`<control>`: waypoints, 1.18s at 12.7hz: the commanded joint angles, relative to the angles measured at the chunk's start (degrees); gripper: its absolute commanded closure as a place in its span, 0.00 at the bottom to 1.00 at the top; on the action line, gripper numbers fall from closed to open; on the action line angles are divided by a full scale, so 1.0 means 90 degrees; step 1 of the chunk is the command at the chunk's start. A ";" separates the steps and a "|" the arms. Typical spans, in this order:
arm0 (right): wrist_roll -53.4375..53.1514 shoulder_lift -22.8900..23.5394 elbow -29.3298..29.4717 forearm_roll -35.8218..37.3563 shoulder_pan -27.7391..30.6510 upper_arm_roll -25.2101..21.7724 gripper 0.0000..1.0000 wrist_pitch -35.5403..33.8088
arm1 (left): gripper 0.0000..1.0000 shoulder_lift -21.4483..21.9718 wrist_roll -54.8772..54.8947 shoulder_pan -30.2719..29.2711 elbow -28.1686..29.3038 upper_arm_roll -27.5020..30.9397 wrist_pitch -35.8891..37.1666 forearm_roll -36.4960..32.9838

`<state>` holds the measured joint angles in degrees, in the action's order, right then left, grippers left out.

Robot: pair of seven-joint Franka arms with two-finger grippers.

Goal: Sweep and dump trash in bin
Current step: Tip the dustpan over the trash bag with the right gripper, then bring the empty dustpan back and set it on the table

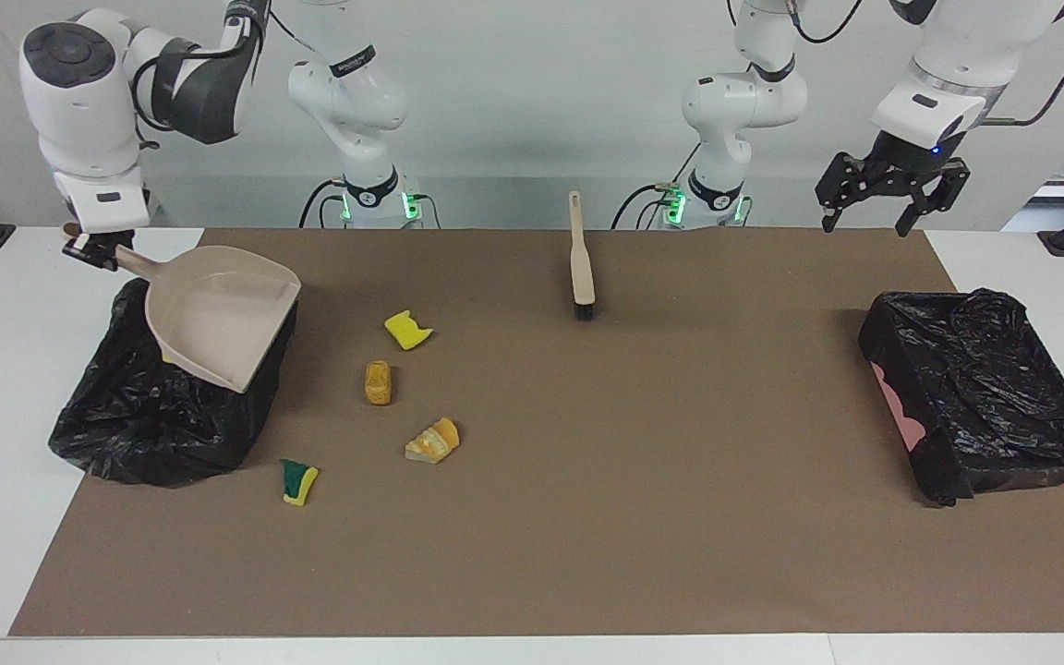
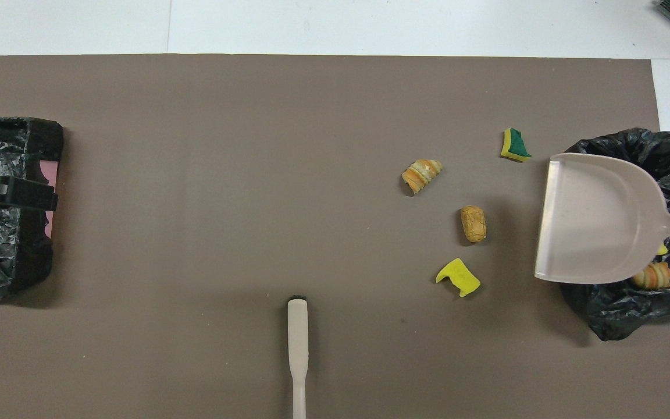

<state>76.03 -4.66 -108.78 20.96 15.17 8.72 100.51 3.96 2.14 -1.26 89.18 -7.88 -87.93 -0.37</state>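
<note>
The beige dustpan will leave my right gripper on the brown mat, straight (image 2: 309, 171) beyond the beige brush's bristles. The dustpan now hangs over the black-lined bin.
My right gripper (image 1: 89, 251) is shut on the handle of the beige dustpan (image 1: 218, 319), which hangs nearly level over the black-lined bin (image 1: 126, 416) at the right arm's end. In the overhead view the dustpan (image 2: 597, 218) covers most of that bin (image 2: 620, 308); a croissant piece (image 2: 651, 275) shows inside it. Loose trash lies on the mat beside the bin: a yellow sponge (image 1: 407, 330), a bread roll (image 1: 378, 382), a croissant bit (image 1: 432, 441) and a green-faced sponge (image 1: 299, 481). My left gripper (image 1: 867, 220) hangs open and empty, high over the other bin.
The beige brush (image 1: 580, 263) lies on the brown mat (image 1: 587, 517) midway between the arms, near the robots, bristles pointing away from them. A second black-lined bin (image 1: 975, 397) with a pink side sits at the left arm's end.
</note>
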 commanded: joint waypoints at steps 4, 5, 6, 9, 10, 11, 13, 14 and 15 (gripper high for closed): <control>-0.3032 0.0691 -0.0101 -0.1027 -0.1224 -0.0011 1.00 0.0101 | 0.00 0.0116 0.0026 -0.0075 0.0081 -0.0052 0.0014 0.0031; -0.3618 0.0819 -0.0091 -0.1204 -0.1468 -0.0002 1.00 0.0179 | 0.00 0.0126 0.0035 -0.0104 0.0081 -0.0042 0.0024 0.0031; -0.4310 0.0907 -0.0091 -0.1264 -0.1683 -0.0002 1.00 0.0266 | 0.00 0.0126 0.0035 -0.0114 0.0081 -0.0042 0.0043 0.0031; -0.6255 0.1218 0.0074 -0.1703 -0.2318 -0.0002 1.00 0.0530 | 0.00 0.0126 0.0035 -0.0192 0.0081 -0.0042 0.0053 0.0012; -0.6783 0.1433 0.0249 -0.1762 -0.2601 -0.0011 1.00 0.0589 | 0.00 0.0126 0.0045 -0.0192 0.0081 -0.0042 0.0063 0.0012; -0.7291 0.1658 0.0493 -0.1917 -0.2806 -0.0011 1.00 0.0657 | 0.00 0.0116 0.0035 -0.0202 0.0081 -0.0042 0.0053 0.0012; -0.8316 0.2029 0.0972 -0.2337 -0.3217 -0.0011 1.00 0.0658 | 0.00 0.0116 0.0045 -0.0192 0.0081 -0.0042 0.0053 0.0012; -0.8872 0.2234 0.1186 -0.2435 -0.3393 -0.0002 1.00 0.0697 | 0.00 0.0126 0.0045 -0.0192 0.0081 -0.0042 0.0053 0.0012; -0.9477 0.2439 0.1334 -0.2417 -0.3655 -0.0011 1.00 0.0736 | 0.00 0.0116 0.0045 -0.0192 0.0081 -0.0042 0.0053 0.0012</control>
<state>-1.67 12.87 -101.62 0.80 -15.05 8.97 106.91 3.99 2.14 -2.12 89.18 -7.80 -87.92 -0.37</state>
